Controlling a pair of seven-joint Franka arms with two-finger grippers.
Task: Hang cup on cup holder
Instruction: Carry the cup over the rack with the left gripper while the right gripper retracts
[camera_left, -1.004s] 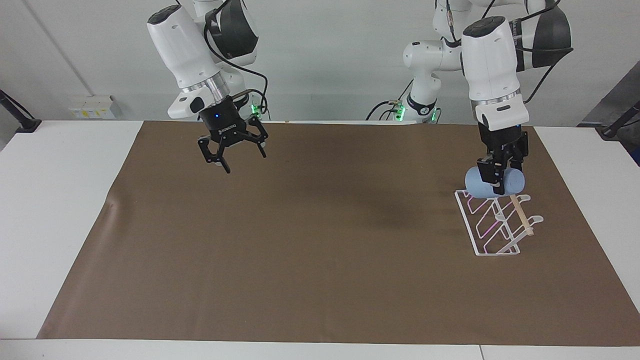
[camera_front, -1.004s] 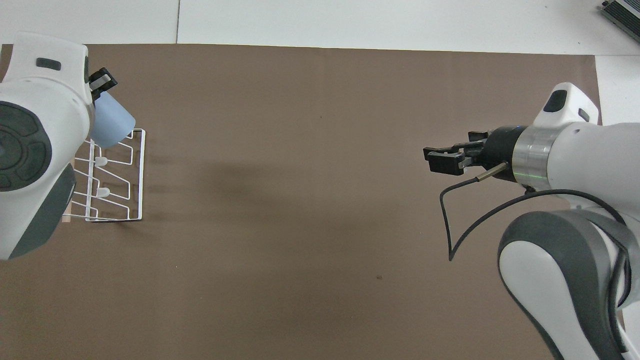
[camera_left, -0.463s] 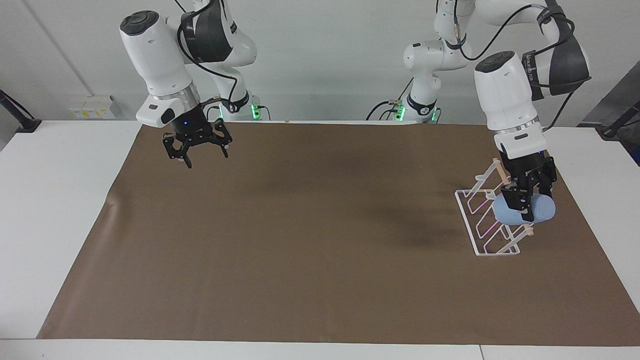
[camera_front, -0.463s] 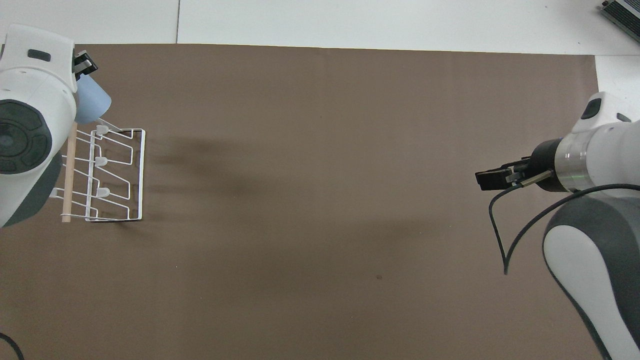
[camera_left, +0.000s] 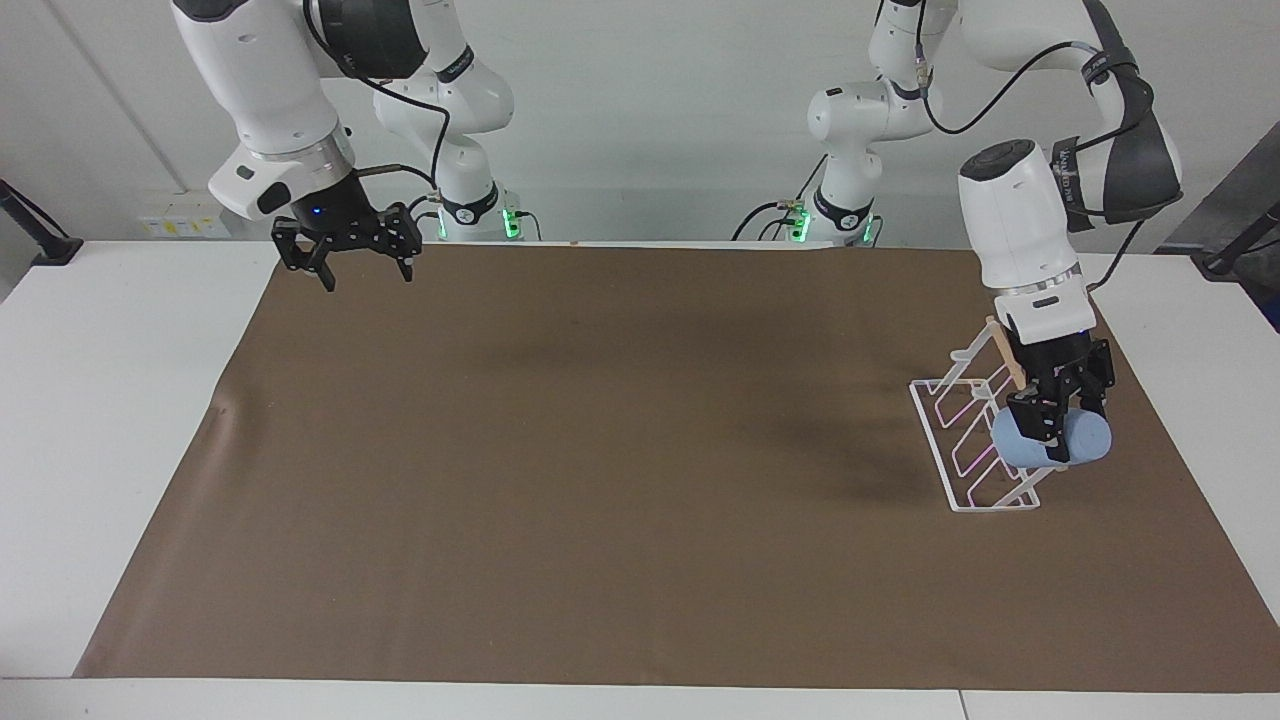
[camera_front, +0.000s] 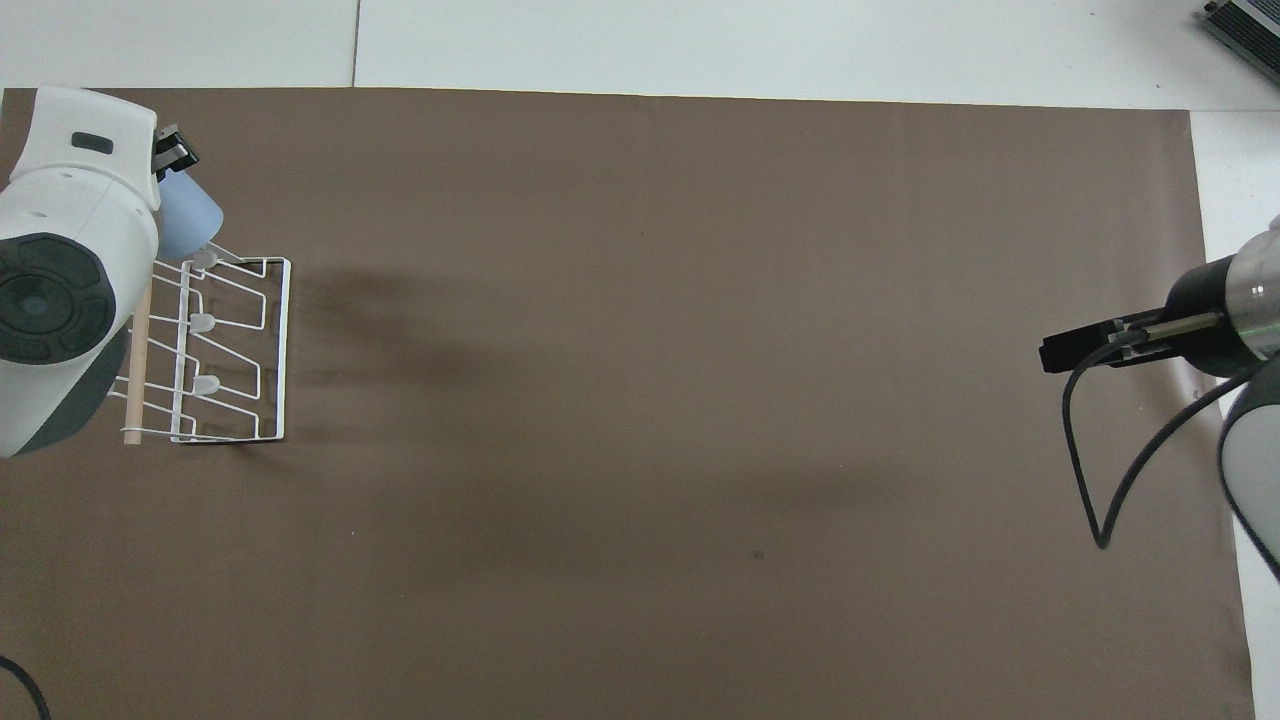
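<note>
The robot's left gripper will release the light-blue cup, now still held too high near the dowel tip, on the white cup holder's end peg (camera_front: 235, 272) that is farthest from the robots.
The light-blue cup (camera_left: 1088, 438) lies on its side in my left gripper (camera_left: 1052, 445), which is shut on it. It hangs over the end of the white wire rack (camera_left: 972, 452) that is farther from the robots, by the tip of the wooden dowel (camera_left: 1003, 350). I cannot tell whether a prong is inside the cup. In the overhead view the cup (camera_front: 190, 222) shows beside the left arm, at the rack's (camera_front: 272, 350) farther corner. My right gripper (camera_left: 345, 262) is open and empty, raised over the mat near its edge at the right arm's end.
A brown mat (camera_left: 600, 480) covers most of the white table (camera_left: 120, 400). The right arm's black cable (camera_front: 1085, 470) loops over the mat at its end. The rack's prongs (camera_front: 205, 383) carry nothing.
My left gripper has carried the cup a short way at the rack's farther end and lowered it there. My right gripper has drawn back toward its own end of the table.
</note>
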